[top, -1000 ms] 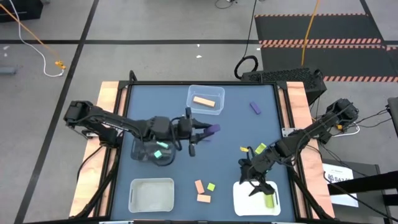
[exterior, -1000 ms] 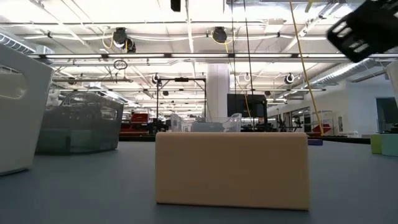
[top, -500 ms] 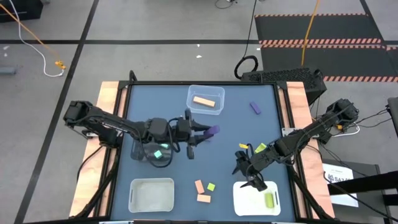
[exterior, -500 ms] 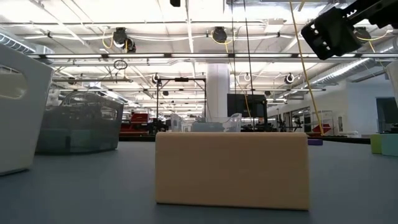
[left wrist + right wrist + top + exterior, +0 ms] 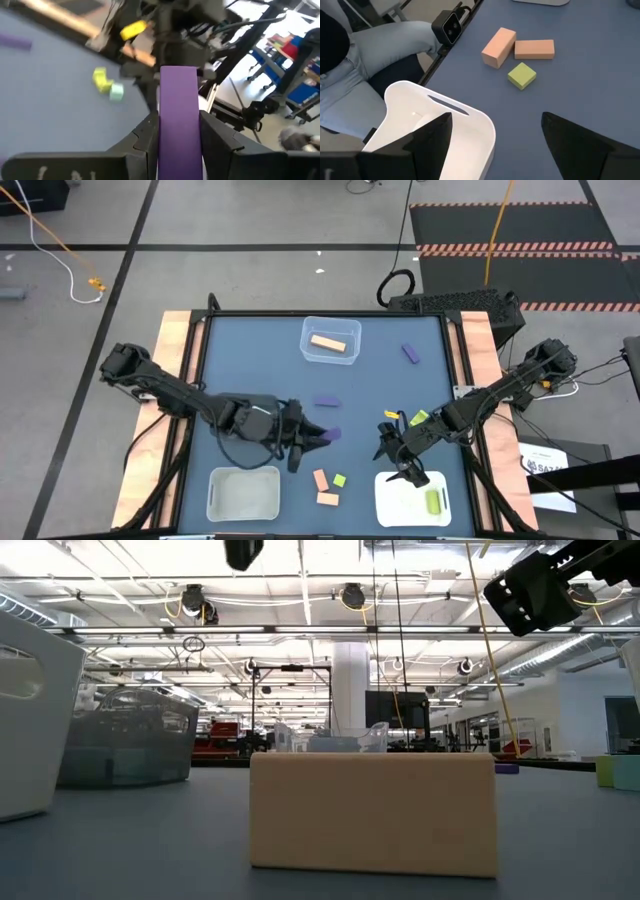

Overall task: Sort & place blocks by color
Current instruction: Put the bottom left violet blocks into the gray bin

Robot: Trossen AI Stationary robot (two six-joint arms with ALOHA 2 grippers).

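Note:
The robot's left gripper should release the purple bar inside the empty light gray bin (image 5: 235, 494) near the pale orange blocks.
My left gripper (image 5: 318, 438) (image 5: 178, 117) hangs over the middle of the table, shut on a purple bar (image 5: 331, 434). A second purple block (image 5: 327, 401) lies flat just beyond it, and a third (image 5: 410, 353) lies far right. My right gripper (image 5: 405, 467) (image 5: 492, 130) is open above the far-left corner of the white bin (image 5: 398, 505) that holds a yellow-green block (image 5: 433, 501). Two pale orange blocks (image 5: 320, 478) (image 5: 327, 499) and a yellow-green cube (image 5: 340, 480) lie near the near edge. More small blocks (image 5: 420, 418) sit to the right. My left gripper pinches the purple bar between its two fingers (image 5: 147, 135), which lie on the long side faces of its rear part (image 5: 178, 147). The fingers come level from the table's left and lie along the bar. The bar's free end (image 5: 178, 75) sticks out ahead, lifted clear of the table.
A clear bin (image 5: 345, 358) at the far middle holds an orange block (image 5: 328, 343). A second white bin (image 5: 243, 492) stands near left. My left arm covers the dark bin. In the low view an orange block (image 5: 372, 812) fills the foreground. A person's legs (image 5: 380, 40) show beyond the table edge.
My left gripper has moved toward the table's near edge and a little left, carrying the purple bar with it; another purple block now shows where it hovered before. My right gripper shifted slightly toward the table's left off the white bin, then held still.

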